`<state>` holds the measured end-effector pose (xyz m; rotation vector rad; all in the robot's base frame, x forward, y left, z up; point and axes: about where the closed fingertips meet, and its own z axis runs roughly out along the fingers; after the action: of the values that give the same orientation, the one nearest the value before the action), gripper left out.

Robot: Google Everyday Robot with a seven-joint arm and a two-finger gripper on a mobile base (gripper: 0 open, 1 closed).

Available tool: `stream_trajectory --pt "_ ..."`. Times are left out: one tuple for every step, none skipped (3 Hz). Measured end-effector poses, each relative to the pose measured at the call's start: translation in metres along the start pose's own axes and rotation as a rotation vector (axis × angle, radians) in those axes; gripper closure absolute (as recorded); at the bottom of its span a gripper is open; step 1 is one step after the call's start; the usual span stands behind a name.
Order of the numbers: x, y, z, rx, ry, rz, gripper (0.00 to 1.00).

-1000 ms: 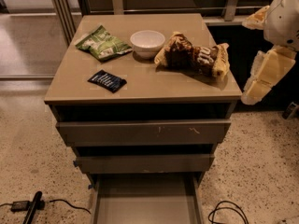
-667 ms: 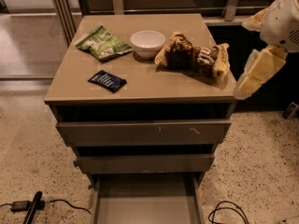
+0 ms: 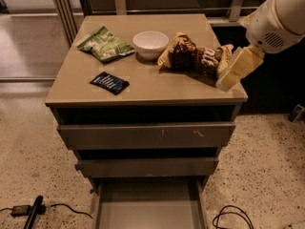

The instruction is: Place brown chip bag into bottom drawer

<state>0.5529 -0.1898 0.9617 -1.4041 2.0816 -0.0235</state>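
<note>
My gripper needs to next move in from the edge of the cabinet and close on the middle of the brown chip bag (image 3: pixel 201 58) next to the white bowl.
The brown chip bag (image 3: pixel 193 57) lies crumpled on the right side of the cabinet top (image 3: pixel 143 87), just right of the white bowl (image 3: pixel 150 44). My gripper (image 3: pixel 233 70) comes in from the upper right on a white arm and hangs at the bag's right end, over the cabinet's right edge. The bottom drawer (image 3: pixel 147 206) is pulled out at the cabinet's foot and shows a bare grey floor.
A green-and-white bag (image 3: pixel 105 44) lies at the back left of the top. A small black-blue packet (image 3: pixel 109 82) lies front left. Two upper drawers (image 3: pixel 145 135) are shut. Cables (image 3: pixel 231 216) lie on the floor on both sides.
My gripper has moved left and inward, from beside the cabinet's right edge to the brown chip bag's right end. The bag has not moved.
</note>
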Motion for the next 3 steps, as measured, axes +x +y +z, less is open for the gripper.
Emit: stream_trajectory --pt "-0.002 0.003 0.000 0.002 0.009 -0.008 0.00" --pt "-0.009 -0.001 0.013 0.019 -0.012 -0.023 0.00" --pt "-0.016 -0.014 0.045 0.054 -0.048 -0.021 0.00"
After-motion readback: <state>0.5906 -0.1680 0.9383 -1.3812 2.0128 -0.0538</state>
